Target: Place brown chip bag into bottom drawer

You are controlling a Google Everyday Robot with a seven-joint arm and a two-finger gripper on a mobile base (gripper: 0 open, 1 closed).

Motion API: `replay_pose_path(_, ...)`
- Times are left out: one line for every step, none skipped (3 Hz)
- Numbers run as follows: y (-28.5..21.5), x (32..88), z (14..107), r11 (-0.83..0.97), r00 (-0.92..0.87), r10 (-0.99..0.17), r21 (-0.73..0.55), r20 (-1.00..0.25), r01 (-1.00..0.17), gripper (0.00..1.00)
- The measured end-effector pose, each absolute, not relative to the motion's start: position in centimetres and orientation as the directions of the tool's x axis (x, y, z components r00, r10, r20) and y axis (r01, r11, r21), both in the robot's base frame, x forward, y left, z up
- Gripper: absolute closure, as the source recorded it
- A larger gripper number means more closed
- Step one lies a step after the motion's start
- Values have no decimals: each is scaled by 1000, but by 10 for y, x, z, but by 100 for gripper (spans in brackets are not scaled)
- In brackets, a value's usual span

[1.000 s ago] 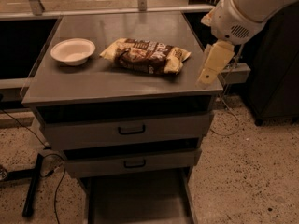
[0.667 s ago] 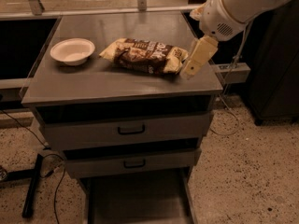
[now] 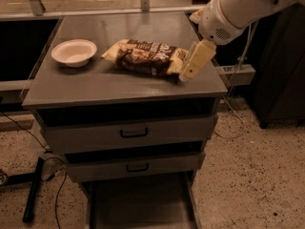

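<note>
The brown chip bag has a pale end, which my gripper should leave next, moving over to the bag's dark middle point(image 3: 154, 58) to close there.
The brown chip bag point(image 3: 145, 56) lies flat on the cabinet top point(image 3: 119, 87), dark brown in the middle with pale yellow ends. My gripper point(image 3: 187, 73) hangs from the white arm at the upper right, near the bag's right end; I cannot tell if it touches. The bottom drawer point(image 3: 138, 206) is pulled out at the foot of the cabinet, and its flat floor shows nothing inside.
A white bowl point(image 3: 74, 52) sits on the cabinet top left of the bag. The two higher drawers point(image 3: 133, 133) with black bar handles are shut. A black stand and cables point(image 3: 35, 190) lie on the speckled floor at the left. A dark cabinet point(image 3: 281, 75) stands at the right.
My gripper has moved left and slightly back, from near the cabinet's right edge to the bag's right end. The bag and bowl have not moved.
</note>
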State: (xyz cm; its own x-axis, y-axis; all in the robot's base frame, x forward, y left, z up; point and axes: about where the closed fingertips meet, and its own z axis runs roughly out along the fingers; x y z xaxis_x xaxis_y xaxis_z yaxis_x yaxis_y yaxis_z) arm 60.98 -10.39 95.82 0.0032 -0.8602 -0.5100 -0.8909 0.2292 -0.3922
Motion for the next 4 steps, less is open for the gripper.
replay_pose_path(-88,634,942,242,27,-821,-390,-570,-888,0)
replay_pose_path(-65,664,926,267,40,-758,-367,-651,-891,0)
replay_pose_path(-43,686,907,284,33,-708,-328,-706,-901,0)
replay_pose_path(-27,703,887,290,13,-688,-292,-725,-911,0)
